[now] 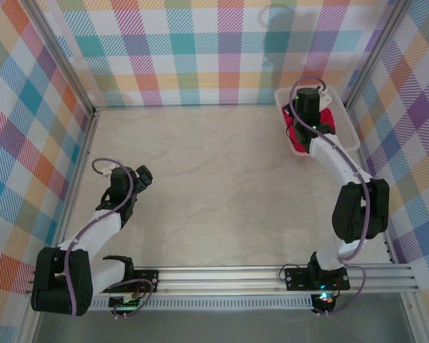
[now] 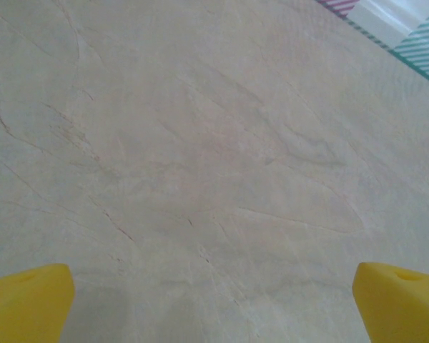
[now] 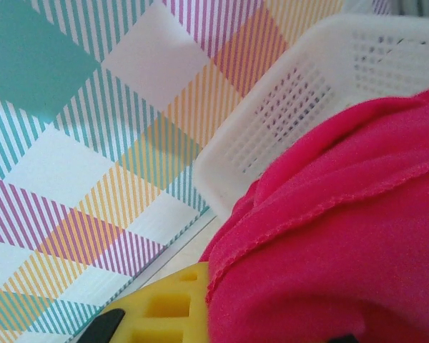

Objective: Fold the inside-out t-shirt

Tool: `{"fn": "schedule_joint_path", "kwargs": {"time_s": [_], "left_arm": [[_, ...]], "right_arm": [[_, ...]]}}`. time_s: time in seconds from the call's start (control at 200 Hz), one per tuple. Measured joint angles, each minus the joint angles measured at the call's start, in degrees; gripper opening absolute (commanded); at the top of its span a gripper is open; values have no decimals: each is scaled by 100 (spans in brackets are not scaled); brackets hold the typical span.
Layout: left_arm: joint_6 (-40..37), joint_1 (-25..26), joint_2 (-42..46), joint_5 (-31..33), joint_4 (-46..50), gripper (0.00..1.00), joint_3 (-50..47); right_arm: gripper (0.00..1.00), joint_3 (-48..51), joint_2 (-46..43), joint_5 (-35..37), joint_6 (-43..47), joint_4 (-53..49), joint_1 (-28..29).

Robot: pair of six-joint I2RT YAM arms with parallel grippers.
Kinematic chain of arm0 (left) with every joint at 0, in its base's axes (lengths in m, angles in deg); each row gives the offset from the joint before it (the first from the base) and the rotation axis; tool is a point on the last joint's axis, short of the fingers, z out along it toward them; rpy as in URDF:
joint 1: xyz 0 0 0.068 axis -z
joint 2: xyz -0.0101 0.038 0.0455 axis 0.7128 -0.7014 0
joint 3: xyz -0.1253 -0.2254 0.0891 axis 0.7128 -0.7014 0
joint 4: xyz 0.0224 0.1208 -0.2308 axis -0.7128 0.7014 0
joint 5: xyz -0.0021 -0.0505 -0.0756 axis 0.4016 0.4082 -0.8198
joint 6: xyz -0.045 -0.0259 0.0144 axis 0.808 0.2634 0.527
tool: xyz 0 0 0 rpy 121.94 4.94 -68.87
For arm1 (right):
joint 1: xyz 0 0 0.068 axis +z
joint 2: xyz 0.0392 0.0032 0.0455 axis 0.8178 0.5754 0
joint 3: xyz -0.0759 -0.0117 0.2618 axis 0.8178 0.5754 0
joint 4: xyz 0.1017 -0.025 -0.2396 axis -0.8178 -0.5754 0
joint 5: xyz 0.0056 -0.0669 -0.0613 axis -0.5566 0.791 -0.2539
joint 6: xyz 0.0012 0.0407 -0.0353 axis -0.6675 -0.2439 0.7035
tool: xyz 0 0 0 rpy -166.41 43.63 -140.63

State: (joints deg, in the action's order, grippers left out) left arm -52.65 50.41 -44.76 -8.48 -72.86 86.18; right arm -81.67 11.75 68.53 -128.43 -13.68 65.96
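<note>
Next, my right gripper lets go of the red t-shirt on the bare tabletop (image 1: pixel 218 163), in the space that lies between my left gripper and the white basket.
The inside-out t-shirt (image 1: pixel 328 118) is a bright red bundle lying in a white mesh basket (image 1: pixel 348 133) at the table's back right. My right gripper (image 1: pixel 305 127) reaches down into that basket, and its wrist covers most of the cloth. In the right wrist view the red t-shirt (image 3: pixel 343 236) bulges over one yellow finger (image 3: pixel 164 307), a stitched hem runs across it, and the right gripper (image 3: pixel 232 321) is shut on the fabric. My left gripper (image 1: pixel 141 176) hovers open over the bare table at the left, with its yellow fingertips (image 2: pixel 28 304) wide apart and nothing between them.
The white basket's wall (image 3: pixel 307 93) stands against the plaid back wall (image 3: pixel 93 143). Plaid walls close in the marbled tabletop (image 1: pixel 222 179) on three sides. A metal rail (image 1: pixel 222 275) with both arm bases runs along the near edge.
</note>
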Motion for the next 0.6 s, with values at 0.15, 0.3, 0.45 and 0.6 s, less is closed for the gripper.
{"fn": "schedule_joint_path", "kwargs": {"time_s": [0.15, 0.3, 0.45, 0.6], "left_arm": [[68, 0, -68, -70, -7, 100, 0], [127, 0, -101, -149, -15, 100, 2], [129, 0, -179, -170, -13, 100, 2], [144, 0, -184, -164, -11, 100, 2]], "right_arm": [[0, 90, -168, 407, 153, -173, 146], [0, 81, -413, 638, 323, -243, 422], [0, -166, -697, 573, 557, -308, 544], [0, -953, -866, 17, 1032, -586, 581]]}}
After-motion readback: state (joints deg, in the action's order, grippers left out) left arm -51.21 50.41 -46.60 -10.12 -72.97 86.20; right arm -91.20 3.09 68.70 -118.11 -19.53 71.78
